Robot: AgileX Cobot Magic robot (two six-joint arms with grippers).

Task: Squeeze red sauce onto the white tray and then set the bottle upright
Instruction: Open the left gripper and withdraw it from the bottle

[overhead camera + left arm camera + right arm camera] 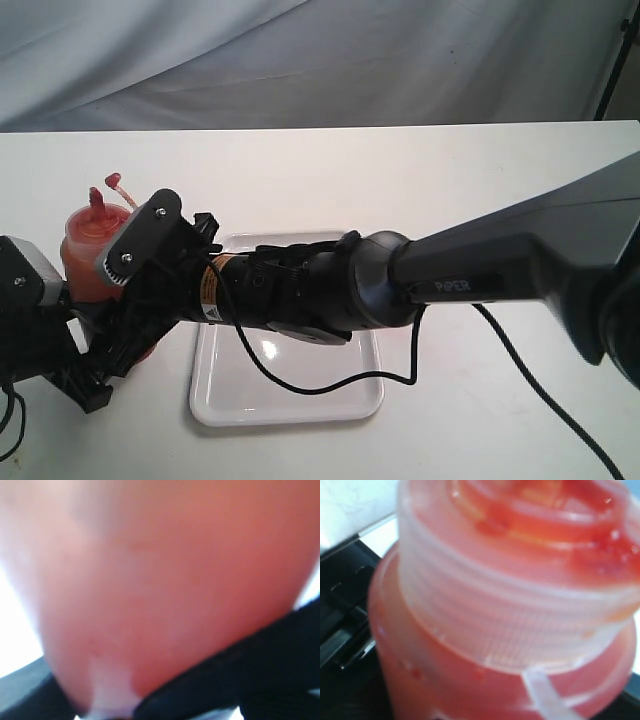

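The robot's left gripper will release the bottle, which is still held just above the table now, on the table (163, 368) next to the white tray, near the fingers of the right gripper.
The bottle (88, 248) is held upright just above the table left of the white tray (290, 412), its red nozzle and tethered cap pointing up. Both grippers meet at it. My left gripper (90, 345) holds low on the body: in the left wrist view the orange-red bottle (165, 580) fills the picture and a black finger (260, 670) lies against it. My right gripper (128, 292) has reached across the tray to the bottle, its fingers hidden. The right wrist view shows the ribbed collar of the bottle (510, 605) close up. The only red sauce I see is inside the bottle; the arm covers the tray's middle.
The right arm (470, 285) lies across the tray from the right, its black cable (300, 385) drooping over the tray's front half. The white table (400, 180) ends at a grey cloth backdrop behind. A dark stand leg (615, 60) is at the far right.
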